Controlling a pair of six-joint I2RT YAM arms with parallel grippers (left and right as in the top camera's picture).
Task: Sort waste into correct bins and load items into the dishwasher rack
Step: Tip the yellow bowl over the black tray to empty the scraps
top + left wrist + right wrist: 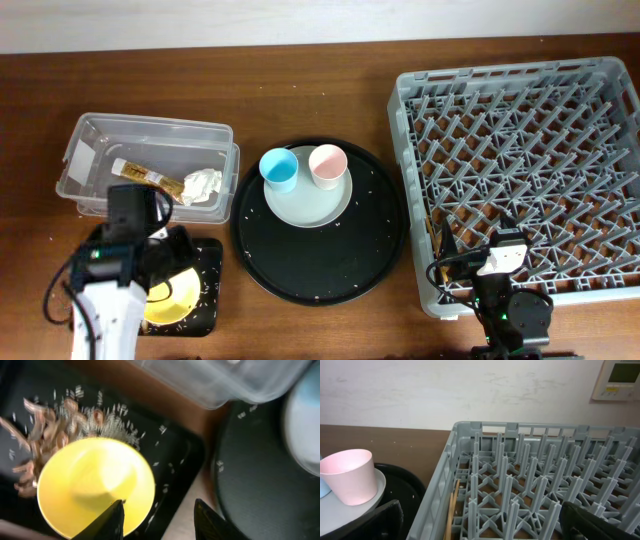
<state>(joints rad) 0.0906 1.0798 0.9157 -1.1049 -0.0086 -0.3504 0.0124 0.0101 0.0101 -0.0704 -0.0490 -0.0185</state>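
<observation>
Next, I close my left gripper on the yellow bowl's rim (pixel 199 287) (pixel 153 494), on the side that faces the large round black tray.
The yellow bowl (pixel 172 300) sits in the small black tray (pixel 208 290) at the front left. In the left wrist view the bowl (pixel 95 485) lies beside beige food scraps (pixel 45 430) in that tray (pixel 180 455). My left gripper (pixel 175 255) is open just above it (pixel 159 510), with the bowl's right rim between the fingers. The clear tub (pixel 90 135) holds the wrapper stick (pixel 150 180) and the white napkin (pixel 202 186). The blue cup (pixel 279 169) and pink cup (pixel 327 165) stand on the grey-blue plate (pixel 305 205). My right gripper (pixel 480 245) is open and empty (pixel 485 522) at the front left corner of the rack (pixel 520 140).
The plate and cups rest on a large round black tray (pixel 330 260) between the tub and the rack. The right wrist view shows the rack's pegs (pixel 520 460), thin wooden sticks (pixel 452 510) lying along its left side, and the pink cup (pixel 351 476).
</observation>
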